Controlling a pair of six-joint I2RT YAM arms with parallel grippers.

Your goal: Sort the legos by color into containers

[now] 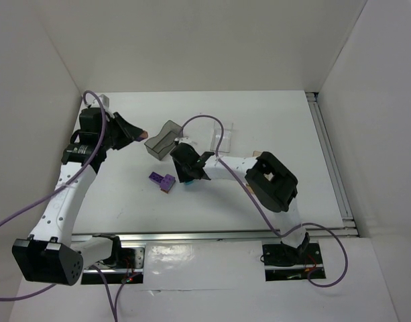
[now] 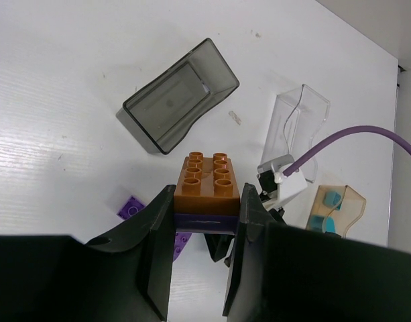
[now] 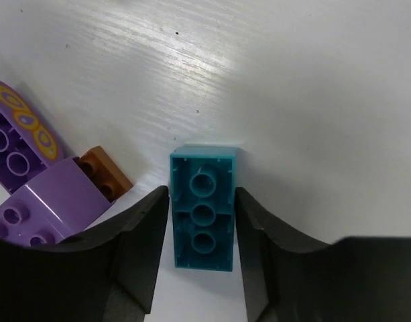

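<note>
My left gripper is holding orange-brown and purple legos joined, so my right gripper will place the teal lego, then grip the orange-brown one (image 2: 206, 177) to pull them apart.
My left gripper (image 2: 206, 204) is shut on an orange-brown lego (image 2: 208, 176) stacked on a purple one, held above the table near the dark grey container (image 2: 178, 100). In the top view the left gripper (image 1: 133, 134) is just left of that container (image 1: 162, 139). My right gripper (image 3: 202, 201) is down at the table, its jaws against both long sides of an upside-down teal lego (image 3: 203, 208). Purple legos (image 3: 47, 201) and a small orange-brown one (image 3: 104, 173) lie just left of it. The tan container (image 2: 353, 198) holds teal legos. The clear container (image 2: 296, 127) stands beyond.
The purple lego cluster (image 1: 162, 180) lies at mid-table beside the right gripper (image 1: 190, 176). A purple cable (image 1: 212, 121) arcs over the containers. White walls enclose the table; a metal rail (image 1: 329, 161) runs along the right edge.
</note>
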